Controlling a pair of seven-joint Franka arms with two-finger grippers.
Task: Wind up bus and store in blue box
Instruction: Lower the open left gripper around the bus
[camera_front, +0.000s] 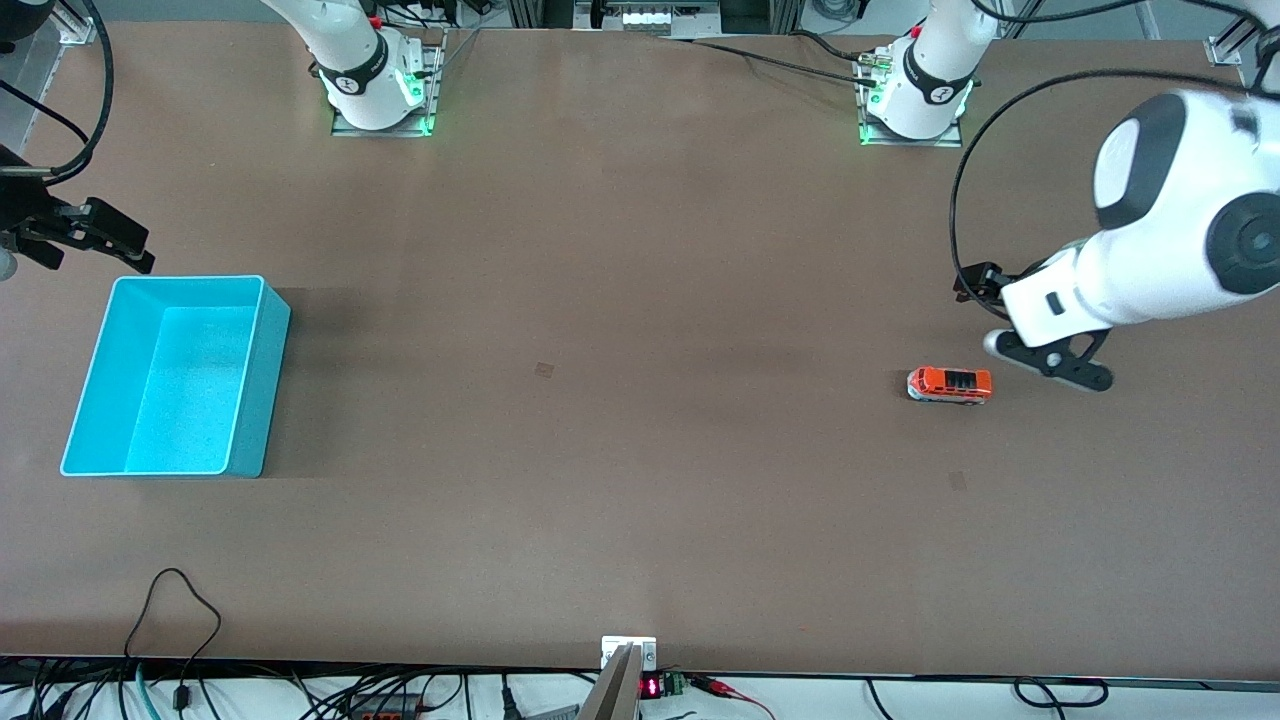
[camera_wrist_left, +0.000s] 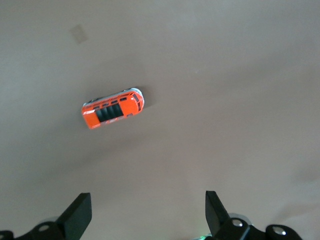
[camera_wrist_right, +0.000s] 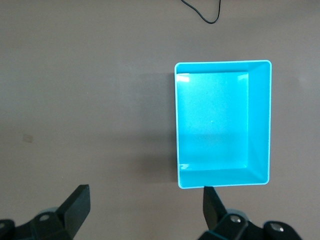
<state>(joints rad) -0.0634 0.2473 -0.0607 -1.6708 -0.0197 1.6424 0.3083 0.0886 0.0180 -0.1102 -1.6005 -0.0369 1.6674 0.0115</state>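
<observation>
Next, my left gripper closes across the orange bus, on its long sides (camera_front: 961, 380) (camera_wrist_left: 109, 113) next to the black roof panel, leaving the windshield end of the bus free.
The small orange bus (camera_front: 948, 384) stands on its wheels on the brown table toward the left arm's end; it also shows in the left wrist view (camera_wrist_left: 113, 108). My left gripper (camera_front: 1050, 358) is open and empty, up in the air over bare table just beside the bus, apart from it; its jaws stand wide in the left wrist view (camera_wrist_left: 147, 202). The blue box (camera_front: 262, 390) is empty, at the right arm's end; it also shows in the right wrist view (camera_wrist_right: 260, 125). My right gripper (camera_front: 95, 255) is open and empty over the table beside the box's short wall (camera_wrist_right: 145, 195).
A loose black cable (camera_front: 170, 600) loops onto the table near its front edge. The two arm bases (camera_front: 375, 85) (camera_front: 920, 95) stand along the table's edge farthest from the front camera. A small bracket (camera_front: 628, 655) sits at the middle of the front edge.
</observation>
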